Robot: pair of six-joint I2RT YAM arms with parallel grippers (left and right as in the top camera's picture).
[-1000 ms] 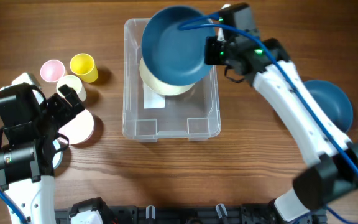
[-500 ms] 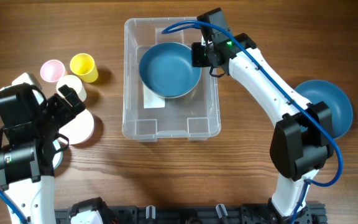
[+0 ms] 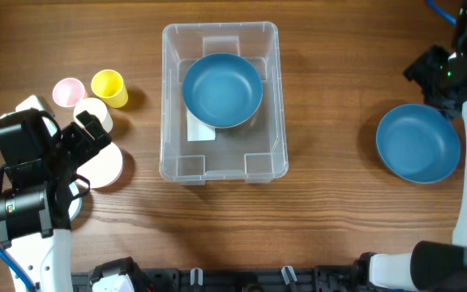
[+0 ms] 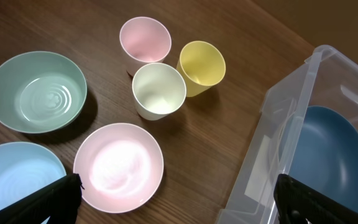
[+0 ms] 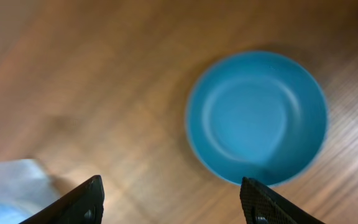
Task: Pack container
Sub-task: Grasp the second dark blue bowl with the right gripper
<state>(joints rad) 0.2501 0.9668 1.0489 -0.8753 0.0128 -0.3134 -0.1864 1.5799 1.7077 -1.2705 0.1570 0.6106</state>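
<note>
The robot's right gripper needs to close on the container-side rim (image 3: 383,122) (image 5: 191,118) of the dark blue bowl that lies on the wood, because that bowl still needs to be packed.
The clear container (image 3: 169,97) stands mid-table with a dark blue bowl (image 3: 222,89) resting inside it. On the wood at the right lies a second dark blue bowl (image 3: 418,143). My right gripper (image 3: 432,73) hovers behind and slightly right of that bowl's middle, open and empty; in the right wrist view its jaws (image 5: 173,199) stand wide apart with the bowl (image 5: 257,117) ahead. My left gripper (image 4: 176,193) is open over a pink bowl (image 4: 118,165), holding nothing, with the container (image 4: 272,162) at its right.
Left of the container stand a pink cup (image 4: 145,38), a cream cup (image 4: 159,88) and a yellow cup (image 4: 201,63). A green bowl (image 4: 36,92) and a light blue bowl (image 4: 14,180) lie by the pink bowl.
My right gripper lowered the blue bowl into the container, opened and let it go, then swung away to the right, above the second blue bowl. The left arm has not moved.
</note>
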